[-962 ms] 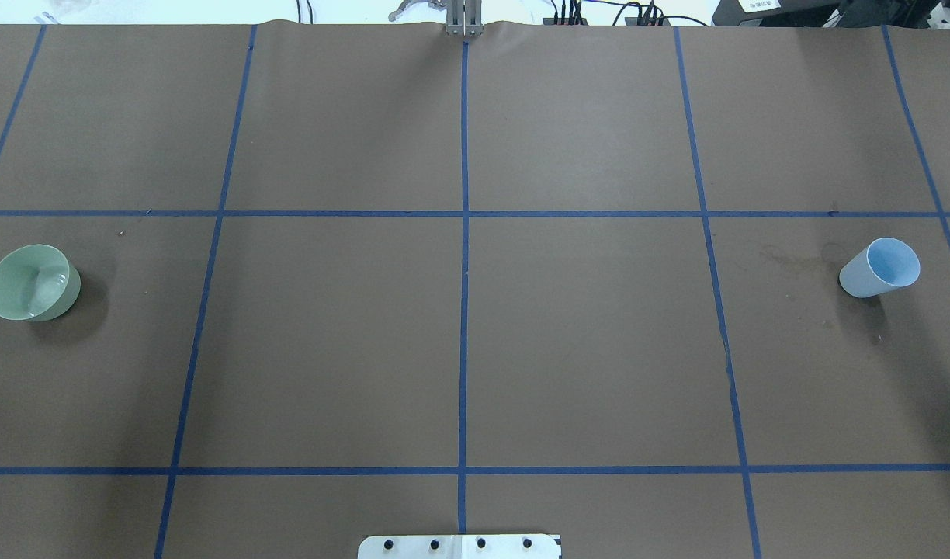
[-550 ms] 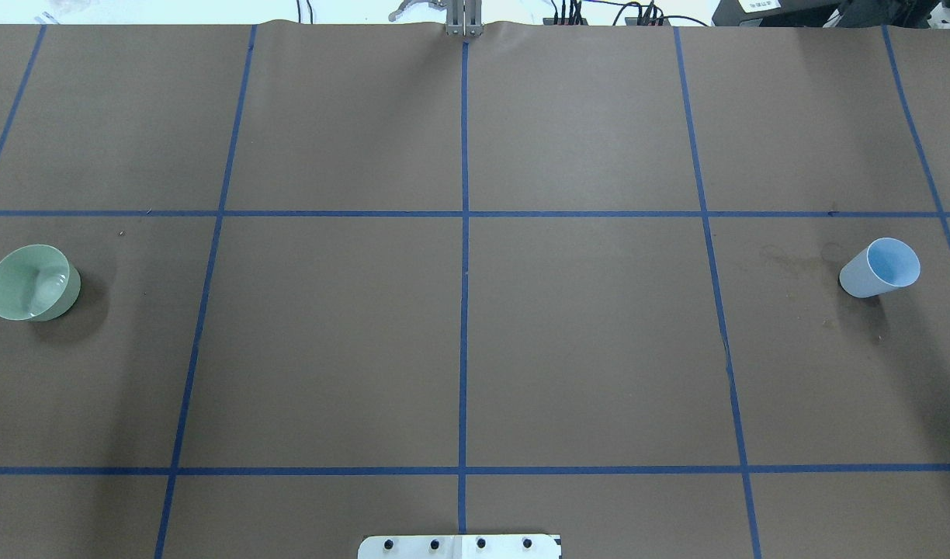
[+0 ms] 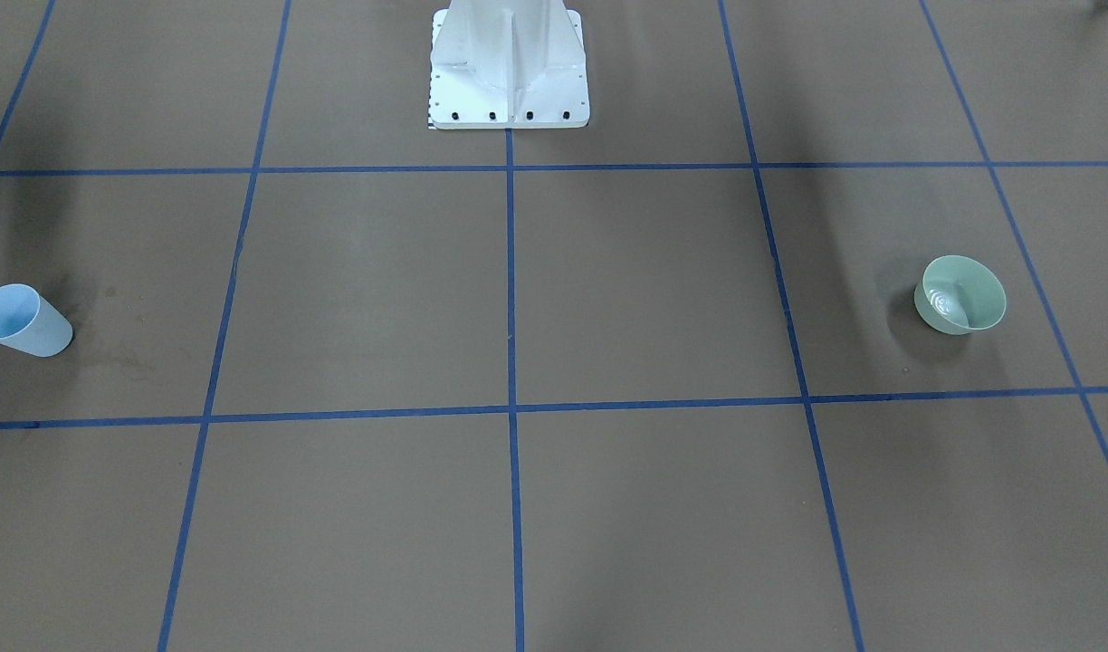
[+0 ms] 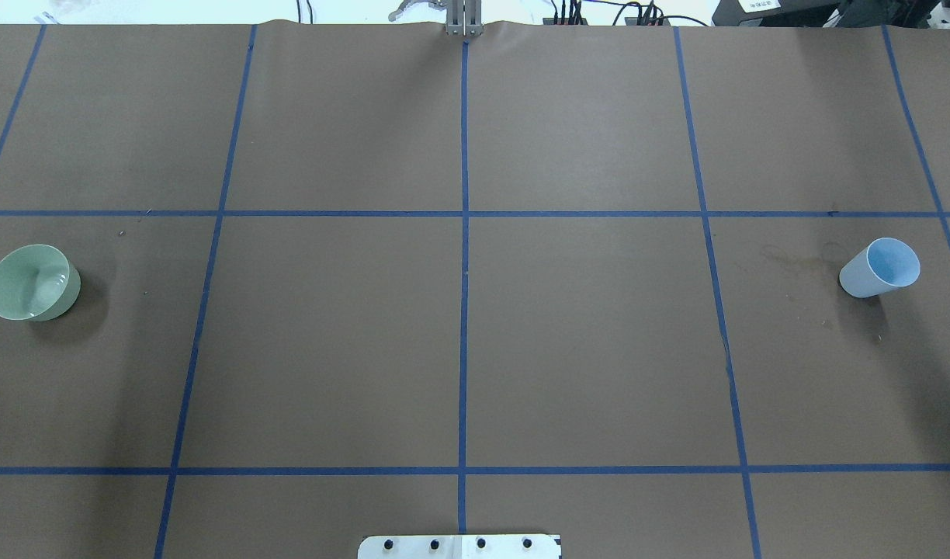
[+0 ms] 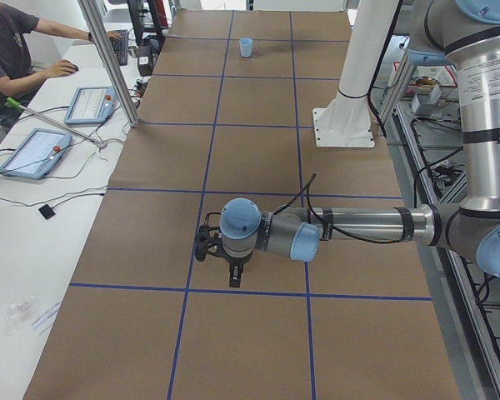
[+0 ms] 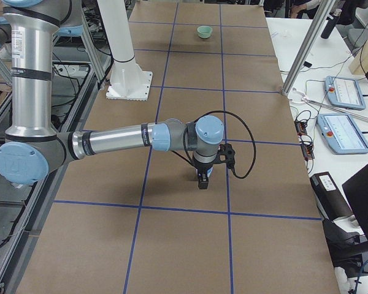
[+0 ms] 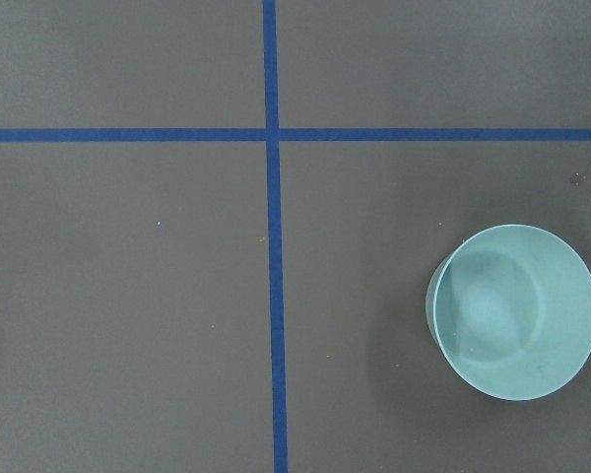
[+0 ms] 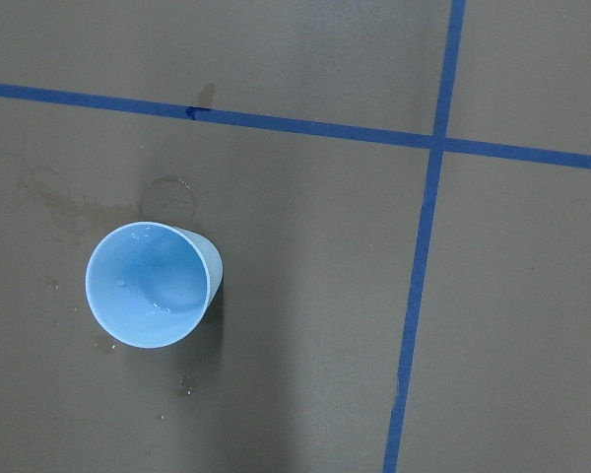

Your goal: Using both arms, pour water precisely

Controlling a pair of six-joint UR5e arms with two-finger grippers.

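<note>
I need to close my left gripper on the pale green bowl's rim (image 3: 1004, 295) (image 7: 435, 313), on the side farthest away from the light-blue cup.
A pale green bowl (image 4: 71, 291) stands at the table's left edge and holds a little water (image 4: 54, 278), seen as white glints (image 3: 943, 299). The bowl also shows in the front view (image 3: 990, 308) and the left wrist view (image 7: 552, 345). A light-blue cup (image 4: 878, 268) stands upright at the right edge, with only droplets inside (image 8: 148, 286). My left arm (image 5: 350, 225) holds its gripper (image 5: 233, 279) high over the bowl. My right arm (image 6: 116, 139) holds its gripper (image 6: 202, 182) high over the cup. I cannot tell whether either gripper is open or shut.
The white pedestal (image 3: 509, 72) stands at the table's near middle edge. Blue tape lines (image 4: 464, 310) divide the brown table cover. Damp stains (image 8: 59, 197) lie beside the cup. A person (image 5: 8, 50) and tablets (image 5: 33, 150) are at the side desk.
</note>
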